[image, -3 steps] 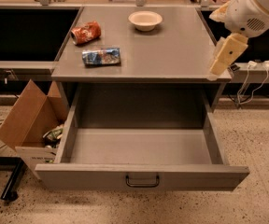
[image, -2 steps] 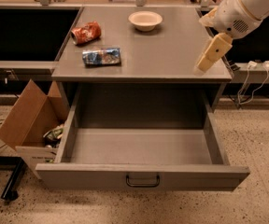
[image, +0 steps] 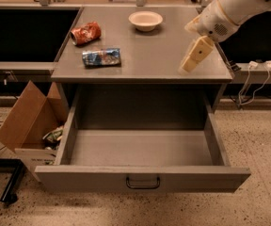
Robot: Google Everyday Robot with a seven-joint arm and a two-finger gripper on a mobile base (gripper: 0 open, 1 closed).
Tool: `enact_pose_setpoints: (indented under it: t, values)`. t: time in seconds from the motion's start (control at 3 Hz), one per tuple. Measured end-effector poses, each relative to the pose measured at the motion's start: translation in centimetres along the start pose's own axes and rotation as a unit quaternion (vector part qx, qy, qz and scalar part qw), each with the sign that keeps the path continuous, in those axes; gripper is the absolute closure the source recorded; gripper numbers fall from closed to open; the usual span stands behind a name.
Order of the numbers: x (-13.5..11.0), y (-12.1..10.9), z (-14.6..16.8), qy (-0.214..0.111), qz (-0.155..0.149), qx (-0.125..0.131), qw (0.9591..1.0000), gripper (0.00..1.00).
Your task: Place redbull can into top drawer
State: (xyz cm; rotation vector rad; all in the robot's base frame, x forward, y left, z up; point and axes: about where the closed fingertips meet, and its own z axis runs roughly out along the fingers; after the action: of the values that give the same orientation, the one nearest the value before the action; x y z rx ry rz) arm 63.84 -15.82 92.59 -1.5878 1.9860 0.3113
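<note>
I will close my gripper on the end of the redbull can (image: 115, 55), the one that lies farthest away from the cardboard box.
The redbull can (image: 101, 57) is blue and silver and lies on its side on the grey cabinet top (image: 149, 51), left of centre. The top drawer (image: 142, 154) is pulled wide open below, its inside bare, with a dark handle (image: 143, 182) on the front panel. My gripper (image: 194, 56) hangs over the right part of the cabinet top, well to the right of the can and apart from it. It holds nothing that I can see.
A red-orange can (image: 85, 33) lies behind the redbull can. A white bowl (image: 146, 20) stands at the back. An open cardboard box (image: 29, 121) sits on the floor left of the drawer. Cables and a power strip (image: 262, 67) are at the right.
My arm has swung left, bringing the gripper from beyond the cabinet's right edge to over its top. The cans, the bowl and the drawer have not moved.
</note>
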Motion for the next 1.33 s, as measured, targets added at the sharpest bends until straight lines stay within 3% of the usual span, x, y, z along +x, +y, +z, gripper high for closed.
enact_pose_setpoints:
  t: [0.67,1.33]
  values:
    - [-5.2,-2.4,5.5,0.003,-0.024,0.012,0.9996,0.0]
    - [-8.6,-3.1,10.7,-0.013,-0.024,-0.003,0.9996,0.0]
